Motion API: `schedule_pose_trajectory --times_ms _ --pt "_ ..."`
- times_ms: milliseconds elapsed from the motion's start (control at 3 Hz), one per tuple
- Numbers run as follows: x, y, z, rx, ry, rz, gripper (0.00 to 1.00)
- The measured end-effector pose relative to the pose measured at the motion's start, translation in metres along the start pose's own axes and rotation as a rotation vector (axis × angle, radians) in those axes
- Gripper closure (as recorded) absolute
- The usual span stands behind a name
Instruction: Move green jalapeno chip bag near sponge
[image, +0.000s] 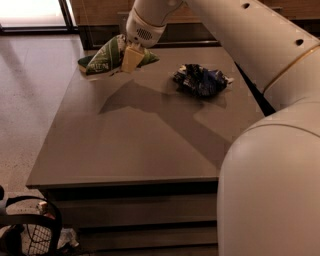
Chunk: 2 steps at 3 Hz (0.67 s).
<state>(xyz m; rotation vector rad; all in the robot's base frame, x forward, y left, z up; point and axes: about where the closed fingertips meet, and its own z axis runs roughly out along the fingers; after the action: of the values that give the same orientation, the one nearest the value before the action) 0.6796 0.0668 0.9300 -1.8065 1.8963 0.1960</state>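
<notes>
My gripper will let go of the green jalapeno chip bag at the grey table's far edge (113, 49), behind the sponge.
The green jalapeno chip bag (106, 57), wrinkled green foil with white lettering, hangs just above the far left corner of the grey table (150, 145). My gripper (129, 61) is shut on the bag's right half, and one pale finger (132, 56) shows in front of it. The sponge does not show clearly. It seems hidden behind the bag, and only a dark green edge (84, 63) at the bag's left end may belong to it.
A crumpled dark blue and white snack bag (201, 80) lies at the table's far right. My white arm (270, 150) fills the right side of the view. A black wire basket (30, 232) sits on the floor at the lower left.
</notes>
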Motion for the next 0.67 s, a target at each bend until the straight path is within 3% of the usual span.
schedule_pose_trajectory --times_ms 667 --pt "-0.021 -0.063 0.028 0.203 0.229 0.073 1.0"
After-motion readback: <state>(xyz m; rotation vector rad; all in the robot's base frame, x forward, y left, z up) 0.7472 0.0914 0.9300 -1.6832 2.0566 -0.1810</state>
